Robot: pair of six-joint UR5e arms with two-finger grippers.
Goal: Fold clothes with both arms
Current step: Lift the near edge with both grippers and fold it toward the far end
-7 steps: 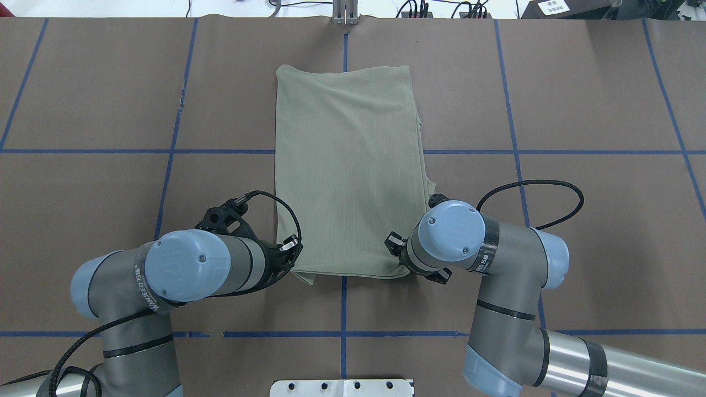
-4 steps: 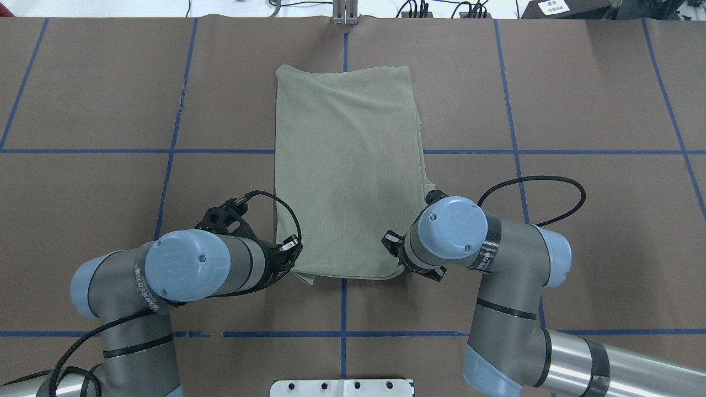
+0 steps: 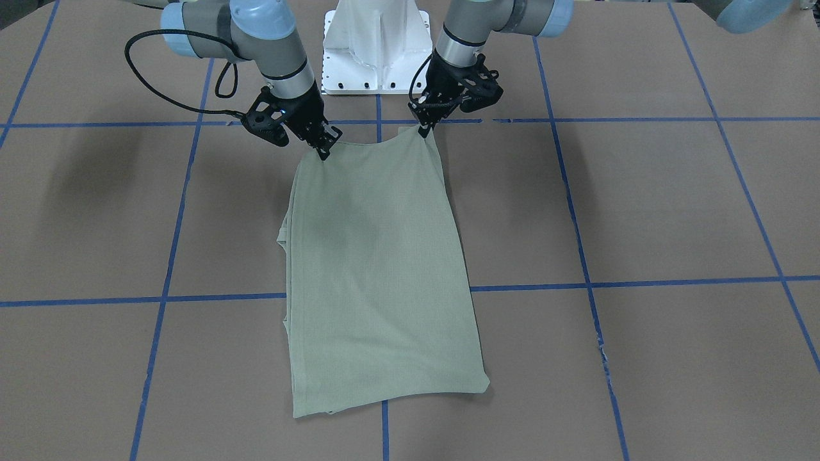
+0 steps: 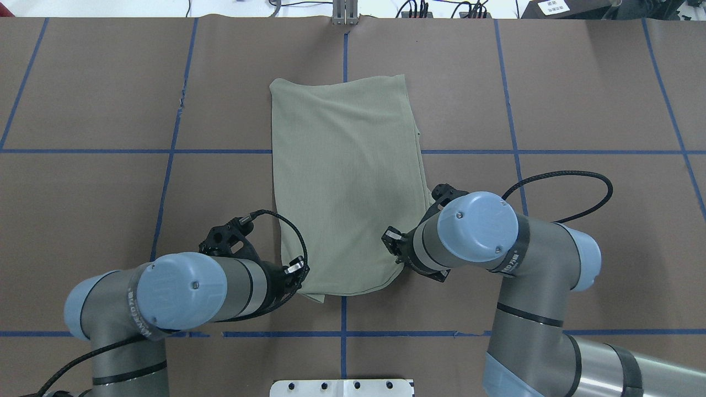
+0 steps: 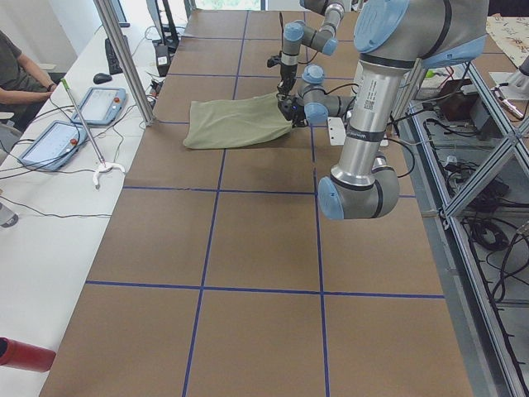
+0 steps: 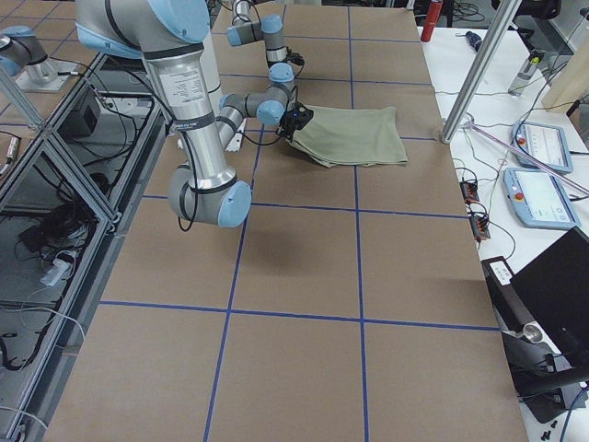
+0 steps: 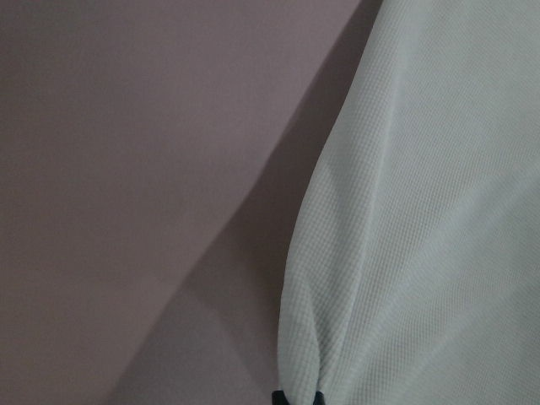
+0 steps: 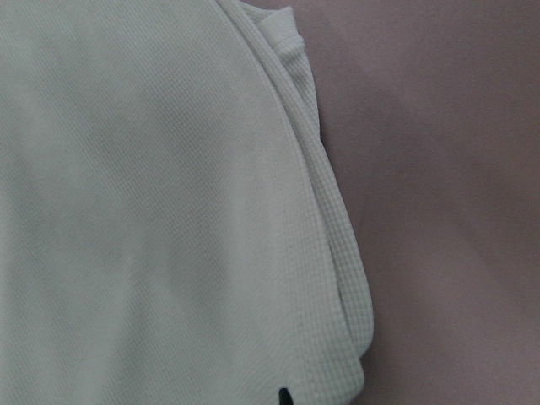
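Note:
The robot's left gripper needs to set the held corner of the shirt down on the shirt's long edge point(image 3: 457, 228) between the cross tape lines.
The pale sage-green shirt point(image 4: 345, 182) lies folded into a long rectangle on the brown table, its far end flat and its near edge raised off the surface point(image 3: 378, 256). My left gripper point(image 4: 299, 277) is shut on the near left corner; in the front-facing view the left gripper point(image 3: 423, 130) pinches that corner from above. My right gripper point(image 4: 395, 255) is shut on the near right corner, which it holds up point(image 3: 322, 151). In the left wrist view the cloth point(image 7: 422, 211) gathers into a pinch at the bottom edge. Layered folded edges point(image 8: 329, 228) show in the right wrist view.
Blue tape lines point(image 4: 343, 314) grid the brown table cover. The white pedestal base point(image 3: 377, 45) stands just behind the grippers. A metal post point(image 4: 345, 14) sits at the far edge. Control tablets point(image 5: 58, 141) and a seated person point(image 5: 21, 70) are beside the table.
Both arms have drawn back toward the robot base with the near corners, dragging the whole shirt a little that way. The near edge now hangs lifted and its far edge has slid closer.

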